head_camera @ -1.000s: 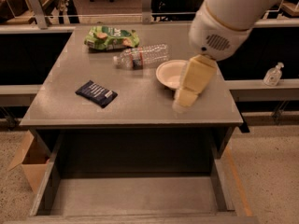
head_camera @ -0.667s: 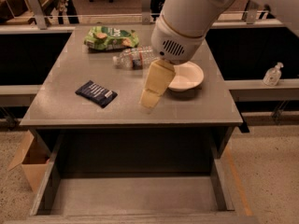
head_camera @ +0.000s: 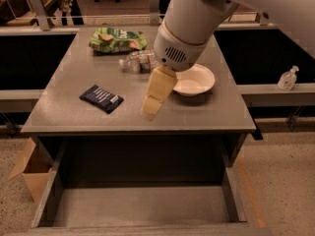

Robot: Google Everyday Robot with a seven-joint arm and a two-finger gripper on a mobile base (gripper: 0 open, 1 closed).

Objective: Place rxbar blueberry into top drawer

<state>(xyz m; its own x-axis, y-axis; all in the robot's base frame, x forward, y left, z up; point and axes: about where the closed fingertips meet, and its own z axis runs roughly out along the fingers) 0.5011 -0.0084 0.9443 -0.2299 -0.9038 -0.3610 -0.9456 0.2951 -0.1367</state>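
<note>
The middle of the rxbar blueberry (head_camera: 101, 98) should be gripped next by my gripper, which will go there and close, leaving both ends of the bar sticking out.
The rxbar blueberry (head_camera: 101, 98), a dark navy wrapper with white print, lies flat on the grey desk top (head_camera: 64, 112) toward the front left. The top drawer (head_camera: 142, 208) is pulled open below the desk's front edge, and its grey bottom is bare. My gripper (head_camera: 151, 107) hangs from the big white arm over the front middle of the desk, to the right of the bar and apart from it. It holds nothing that I can see.
A green chip bag (head_camera: 117, 39) lies at the back of the desk. A clear plastic bottle (head_camera: 138, 62) lies on its side before it. A white bowl (head_camera: 194, 80) sits right of the gripper. A cardboard box (head_camera: 30, 173) stands on the floor, left of the drawer.
The arm has swung left across the desk, from over the bowl on the right to the front middle, closer to the bar. The bar and the drawer have not moved.
</note>
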